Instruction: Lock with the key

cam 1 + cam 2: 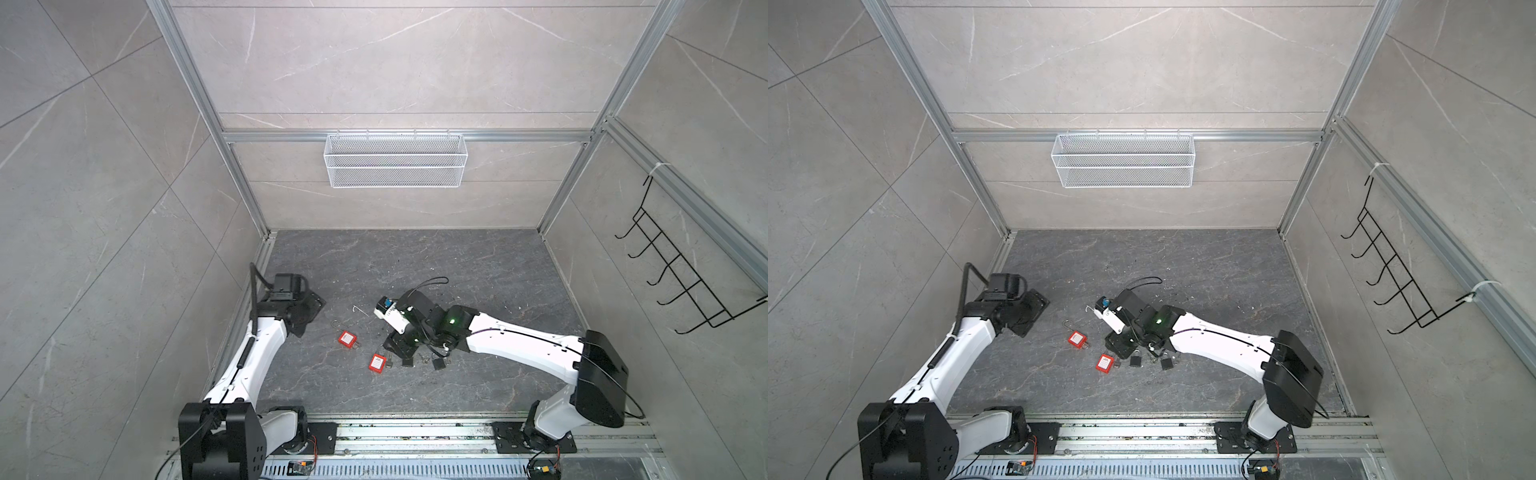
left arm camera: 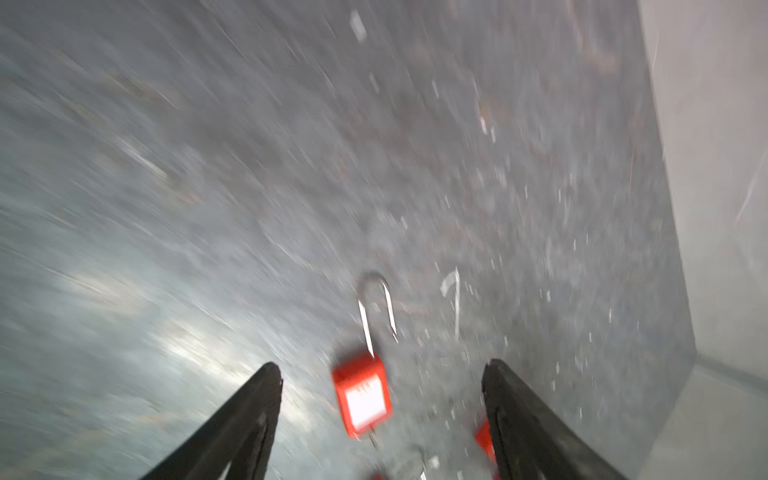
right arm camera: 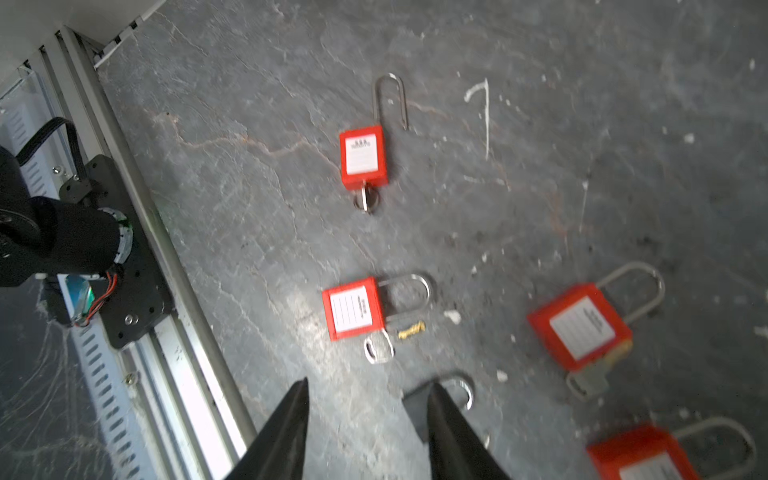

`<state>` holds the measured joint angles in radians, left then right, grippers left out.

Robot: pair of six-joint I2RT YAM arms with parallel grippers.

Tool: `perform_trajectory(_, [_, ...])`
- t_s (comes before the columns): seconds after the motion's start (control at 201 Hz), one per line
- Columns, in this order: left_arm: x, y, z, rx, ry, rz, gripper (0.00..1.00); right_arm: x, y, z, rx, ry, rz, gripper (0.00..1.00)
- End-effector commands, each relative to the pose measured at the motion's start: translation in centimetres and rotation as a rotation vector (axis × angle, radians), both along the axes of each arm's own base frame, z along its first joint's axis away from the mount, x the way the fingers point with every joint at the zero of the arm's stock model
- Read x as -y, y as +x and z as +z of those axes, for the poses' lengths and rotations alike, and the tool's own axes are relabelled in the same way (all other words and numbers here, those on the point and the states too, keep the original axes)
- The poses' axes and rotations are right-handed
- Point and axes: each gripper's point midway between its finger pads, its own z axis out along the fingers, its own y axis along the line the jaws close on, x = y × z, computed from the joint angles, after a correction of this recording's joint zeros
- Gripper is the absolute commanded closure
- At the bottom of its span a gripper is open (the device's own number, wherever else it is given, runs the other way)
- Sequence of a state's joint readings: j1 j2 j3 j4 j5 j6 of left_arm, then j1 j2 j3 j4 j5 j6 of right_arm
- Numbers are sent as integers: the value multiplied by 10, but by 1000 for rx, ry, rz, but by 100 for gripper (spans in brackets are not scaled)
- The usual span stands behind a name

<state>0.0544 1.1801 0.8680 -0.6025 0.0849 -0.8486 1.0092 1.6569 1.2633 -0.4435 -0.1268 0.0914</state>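
Observation:
I need to close my left gripper on the curved end of the open shackle [image 2: 373,279] of the red padlock that is nearest to it.
A red padlock [image 3: 363,158] lies flat on the grey floor with its long shackle sprung open and a key [image 3: 365,199] in its base. The blurred left wrist view shows this padlock [image 2: 363,399] on the floor between the wide-apart fingers of my left gripper [image 2: 383,366], which is open and touches nothing. In both top views it [image 1: 348,338] [image 1: 1076,338] lies right of the left gripper [image 1: 309,309]. My right gripper [image 3: 369,384] is open and empty above the floor. A black padlock [image 3: 417,409] is partly hidden behind one of its fingers.
A second red padlock [image 3: 353,307] lies shut with a loose key [image 3: 378,347] beside it, and two more red ones [image 3: 579,326] [image 3: 640,457] lie nearby. Black padlocks [image 1: 1135,360] [image 1: 1167,363] sit under the right arm. A wire basket [image 1: 395,160] hangs on the back wall.

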Motion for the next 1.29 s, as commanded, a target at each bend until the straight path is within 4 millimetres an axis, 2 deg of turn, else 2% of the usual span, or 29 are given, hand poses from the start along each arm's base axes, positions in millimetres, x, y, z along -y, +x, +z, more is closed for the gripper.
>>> perform_trajectory(0.0, [-4, -4, 14, 32, 8, -186, 21, -30, 19, -17, 61, -47, 67, 50])
perform_trajectory(0.085, [-8, -1, 10, 28, -9, -219, 21, -53, 26, -31, 64, -87, 104, 47])
perform_trajectory(0.174, [-5, -5, -5, 20, -78, -236, 21, -73, 32, -39, 52, -113, 124, 44])
perform_trajectory(0.254, [-6, -9, -17, 22, -134, -229, 21, -82, 36, -50, 22, -145, 127, 37])
perform_trajectory(0.508, [-17, -12, -27, 22, -154, -224, 21, -106, 41, -85, -21, -241, 149, 36])
perform_trajectory(0.692, [-18, -15, -31, 20, -146, -226, 21, -115, 48, -100, -26, -292, 151, 36])
perform_trajectory(0.911, [-19, -18, -28, 30, -121, -226, 21, -114, 50, -117, -50, -344, 142, 39])
perform_trajectory(0.996, [-20, -18, -28, 24, -118, -225, 21, -111, 50, -122, -56, -361, 141, 41])
perform_trajectory(1.125, [-20, -19, -28, 22, -116, -223, 21, -110, 46, -128, -71, -372, 157, 51])
perform_trajectory(1.285, [-21, -21, -27, 25, -104, -220, 21, -110, 48, -129, -60, -372, 156, 55])
